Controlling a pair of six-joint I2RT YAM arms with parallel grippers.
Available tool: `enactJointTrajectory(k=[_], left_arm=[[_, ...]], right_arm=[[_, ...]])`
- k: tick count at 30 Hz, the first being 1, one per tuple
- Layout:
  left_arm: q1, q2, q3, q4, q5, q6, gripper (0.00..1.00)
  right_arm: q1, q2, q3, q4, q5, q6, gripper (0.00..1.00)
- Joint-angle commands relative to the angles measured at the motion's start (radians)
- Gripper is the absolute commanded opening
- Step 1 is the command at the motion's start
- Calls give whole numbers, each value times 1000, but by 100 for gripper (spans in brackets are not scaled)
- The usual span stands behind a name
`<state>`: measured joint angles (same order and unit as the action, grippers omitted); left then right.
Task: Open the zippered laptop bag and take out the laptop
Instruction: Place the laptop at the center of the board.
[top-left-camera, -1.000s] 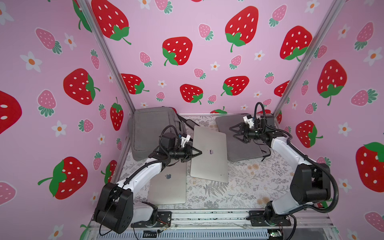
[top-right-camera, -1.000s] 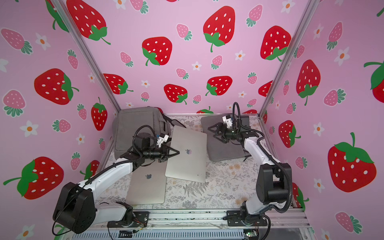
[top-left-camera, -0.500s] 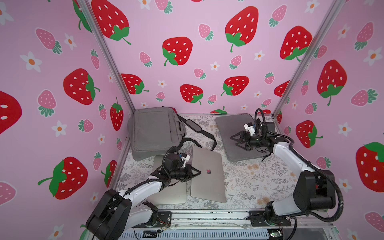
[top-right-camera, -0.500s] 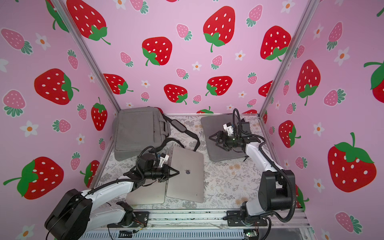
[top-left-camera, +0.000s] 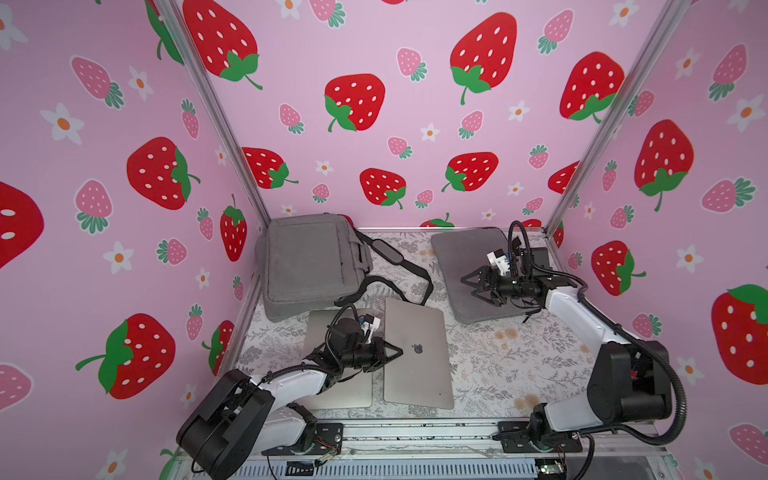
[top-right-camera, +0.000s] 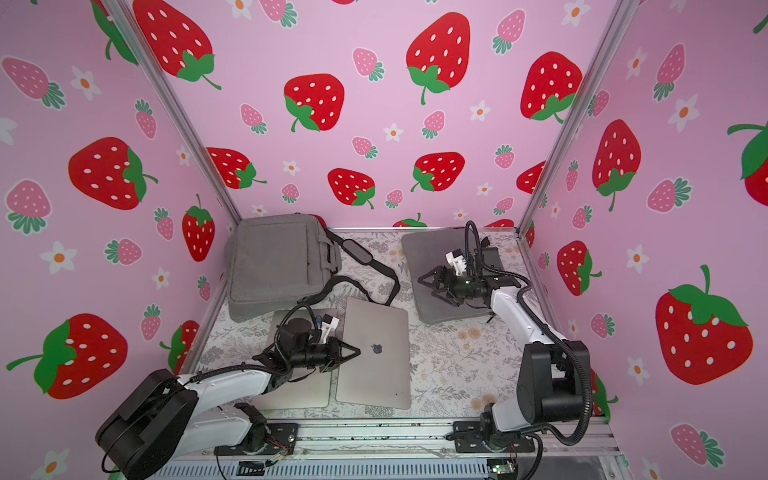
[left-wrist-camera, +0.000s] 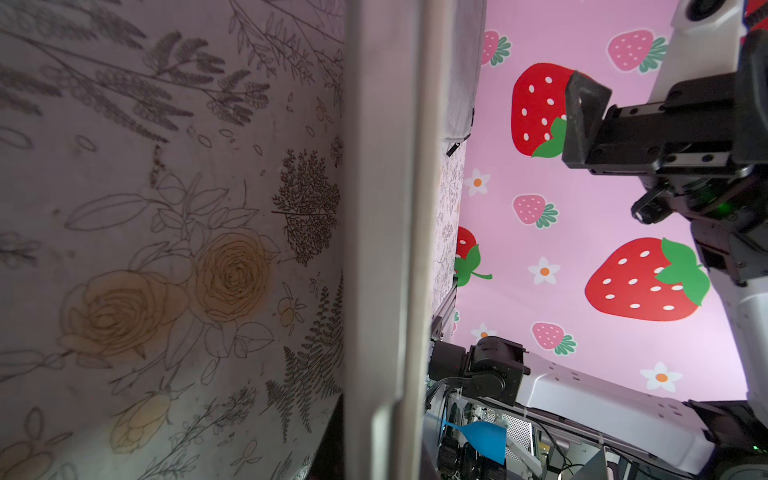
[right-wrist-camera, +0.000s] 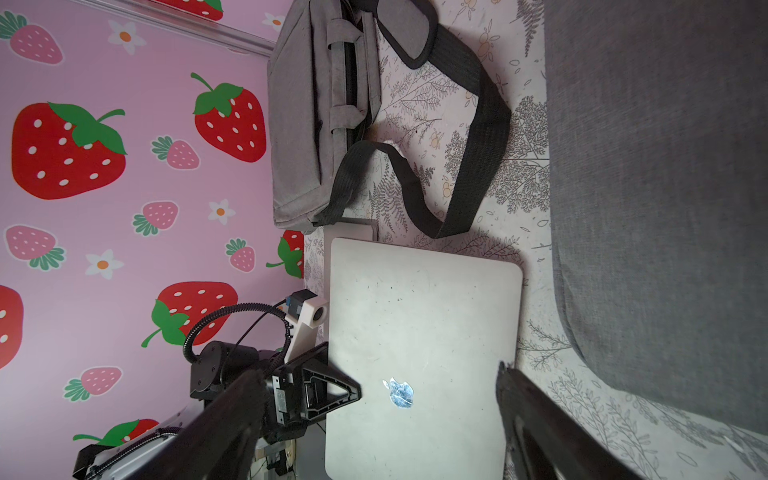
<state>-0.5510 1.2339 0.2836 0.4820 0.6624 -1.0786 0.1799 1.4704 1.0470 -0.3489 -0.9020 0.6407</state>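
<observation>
The robot's left gripper needs to lower the raised edge of the silver laptop and then release it, so that it will lie flat on the table, snug (top-left-camera: 411, 357) beside the other laptop.
A silver laptop (top-left-camera: 417, 357) (top-right-camera: 374, 357) (right-wrist-camera: 419, 332) lies nearly flat at the table's front centre, logo up. My left gripper (top-left-camera: 397, 353) (top-right-camera: 355, 352) is shut on its left edge. That edge is beside a second laptop. In the left wrist view the laptop's edge (left-wrist-camera: 382, 249) runs straight through the frame. The flat grey zippered laptop bag (top-left-camera: 465, 266) (top-right-camera: 424, 257) (right-wrist-camera: 665, 166) lies at the back right. My right gripper (top-left-camera: 468, 286) (top-right-camera: 427, 288) (right-wrist-camera: 379, 370) hangs open just above it, with nothing between its fingers (right-wrist-camera: 540, 415).
A grey shoulder bag (top-left-camera: 307, 266) (right-wrist-camera: 316, 124) lies at the back left, its black strap (top-left-camera: 409, 270) looping to the held laptop's far edge. A second silver laptop (top-left-camera: 336, 390) lies partly under my left arm. Pink walls close three sides.
My left gripper has carried the laptop from the table's middle toward the front and lowered it. My right gripper has drawn back a little over the flat grey bag and stays open.
</observation>
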Motion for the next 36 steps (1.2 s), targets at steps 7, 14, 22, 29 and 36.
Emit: enactJointTrajectory(k=[7,14,22,29,36], left_arm=[[-15,-170,-80,-46,-55,-56,0],[32,-50,-57,-26,-9,-65,0],[71,26,5,-138,26,-27,15],[87,16,15,-232,17,-1,30],[115,38,30,-266,26,21,33]], right_arm=[[-5,13,6,-14,-18,-34,91],[-5,33,17,-4,-23,-29,91],[-5,42,17,-1,-26,-30,91],[-6,59,18,23,-37,-25,91],[-5,74,11,54,-46,-7,91]])
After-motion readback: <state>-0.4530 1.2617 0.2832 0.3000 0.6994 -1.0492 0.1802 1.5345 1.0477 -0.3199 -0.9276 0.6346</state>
